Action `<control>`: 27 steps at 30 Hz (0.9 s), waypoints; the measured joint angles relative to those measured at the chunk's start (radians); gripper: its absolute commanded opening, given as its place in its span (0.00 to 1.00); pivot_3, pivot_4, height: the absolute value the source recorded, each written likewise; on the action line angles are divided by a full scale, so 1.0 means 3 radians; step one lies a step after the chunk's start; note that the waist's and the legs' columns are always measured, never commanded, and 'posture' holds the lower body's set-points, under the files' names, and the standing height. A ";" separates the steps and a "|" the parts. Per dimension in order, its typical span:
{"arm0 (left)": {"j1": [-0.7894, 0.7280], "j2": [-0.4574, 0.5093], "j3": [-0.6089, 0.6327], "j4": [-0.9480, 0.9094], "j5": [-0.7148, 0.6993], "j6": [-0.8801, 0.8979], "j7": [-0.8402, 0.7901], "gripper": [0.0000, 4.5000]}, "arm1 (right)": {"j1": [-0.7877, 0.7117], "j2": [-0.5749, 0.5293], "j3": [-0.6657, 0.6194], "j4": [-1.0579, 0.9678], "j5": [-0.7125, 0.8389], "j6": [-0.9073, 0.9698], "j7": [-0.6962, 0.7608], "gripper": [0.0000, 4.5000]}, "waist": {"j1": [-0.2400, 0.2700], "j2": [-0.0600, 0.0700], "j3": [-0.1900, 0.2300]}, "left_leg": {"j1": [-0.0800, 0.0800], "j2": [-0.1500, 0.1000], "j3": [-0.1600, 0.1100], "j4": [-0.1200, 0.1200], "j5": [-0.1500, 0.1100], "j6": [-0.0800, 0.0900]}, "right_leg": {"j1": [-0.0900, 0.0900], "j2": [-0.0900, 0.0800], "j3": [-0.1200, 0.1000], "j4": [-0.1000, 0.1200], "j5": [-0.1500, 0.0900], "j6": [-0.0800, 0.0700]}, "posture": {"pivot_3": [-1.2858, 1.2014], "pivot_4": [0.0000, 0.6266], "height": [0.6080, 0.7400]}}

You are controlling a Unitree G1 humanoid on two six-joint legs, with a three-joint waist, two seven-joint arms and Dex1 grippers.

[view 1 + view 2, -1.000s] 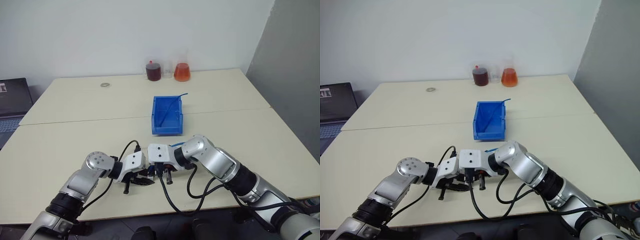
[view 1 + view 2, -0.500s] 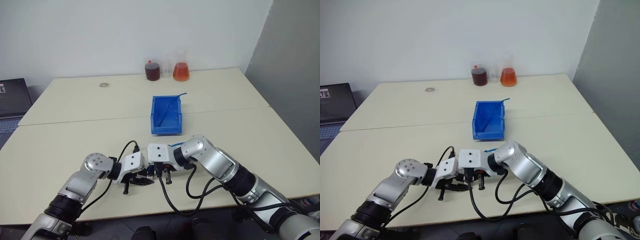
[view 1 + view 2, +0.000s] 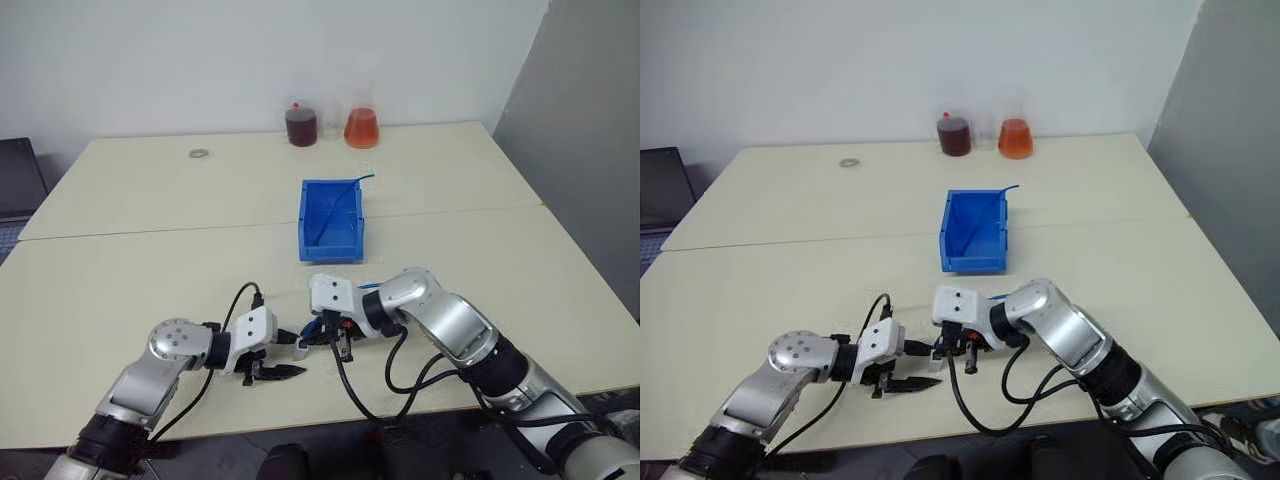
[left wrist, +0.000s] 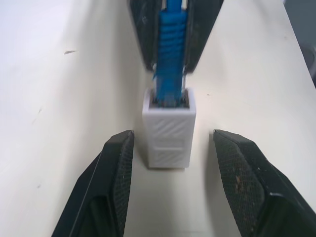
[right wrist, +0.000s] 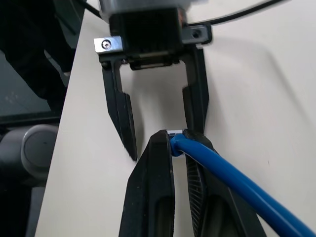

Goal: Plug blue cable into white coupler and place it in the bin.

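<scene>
I need to release the white-coupled blue cable, now held just above the table, inside the blue bin (image 3: 331, 239), near the bin's front side, with my right gripper.
The blue cable (image 4: 171, 74) ends plugged into the white coupler (image 4: 168, 131), a small ribbed block just above the table. My right gripper (image 5: 180, 148) is shut on the cable right behind the plug. My left gripper (image 4: 174, 137) faces it, open, with one finger on each side of the coupler and a gap on both sides. In the head views the two grippers meet near the table's front, left gripper (image 3: 278, 366) and right gripper (image 3: 335, 338). The blue bin (image 3: 332, 222) stands further back at the centre.
Another thin blue cable (image 3: 345, 200) lies in the bin and pokes over its far rim. Two flasks, one dark red (image 3: 301, 127) and one orange (image 3: 361, 128), stand at the back edge. A small ring (image 3: 199, 154) lies at the back left, a laptop (image 3: 18, 178) at the far left.
My left gripper has opened and let go of the coupler, which stays on the cable's plug. The right gripper has risen slightly with the cable. The head camera has tilted down.
</scene>
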 measured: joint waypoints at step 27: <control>-0.1002 -0.0225 0.0683 -0.1202 -0.0997 0.2036 0.1711 1.00 | -0.1614 -0.0017 -0.1267 0.2067 0.0518 -0.0252 -0.0363 0.02 | 0.0071 -0.0046 0.0100 | -0.0086 -0.0007 0.0020 0.0044 -0.0001 -0.0017 | -0.0050 0.0006 -0.0004 0.0008 0.0015 -0.0013 | 0.52 0.24 1.00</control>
